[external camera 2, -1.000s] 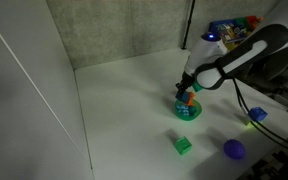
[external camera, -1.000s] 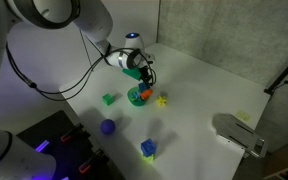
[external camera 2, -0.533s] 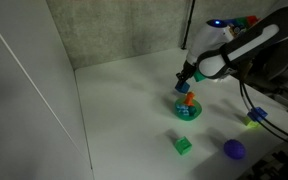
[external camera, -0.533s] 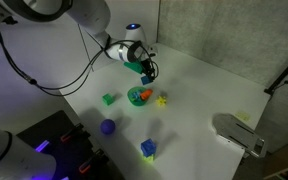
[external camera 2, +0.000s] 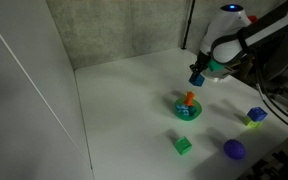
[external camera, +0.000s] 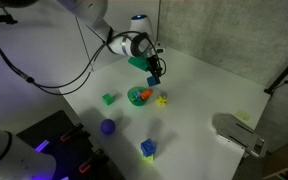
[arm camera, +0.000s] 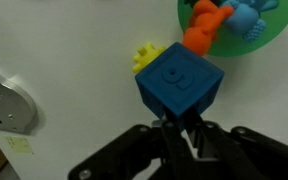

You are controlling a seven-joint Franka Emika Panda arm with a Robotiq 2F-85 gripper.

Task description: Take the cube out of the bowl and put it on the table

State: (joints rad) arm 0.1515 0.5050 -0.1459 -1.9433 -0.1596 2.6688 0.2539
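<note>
I need to release the small blue cube on the white table [external camera: 143, 136], beside the blue block with the yellow-green part.
My gripper [arm camera: 181, 115] is shut on the small blue cube [arm camera: 179, 84] and holds it in the air above the white table [external camera: 214, 95]. In both exterior views the cube [external camera: 153, 77] [external camera 2: 196, 77] hangs above and beside the green bowl [external camera: 138, 97] [external camera 2: 188, 109]. In the wrist view the bowl [arm camera: 274, 25] sits at the top right edge. An orange piece [arm camera: 204, 28] and a light blue piece [arm camera: 249, 18] lie in it.
A small yellow piece [external camera: 162, 100] lies beside the bowl. A green block [external camera: 108, 98], a purple ball [external camera: 108, 127] and a blue block with a yellow-green part [external camera: 148, 149] lie on the table. A grey device [external camera: 239, 135] sits at the table's edge.
My gripper has risen from the bowl with the blue cube in it and moved sideways away from the bowl. The bowl and other objects have not moved.
</note>
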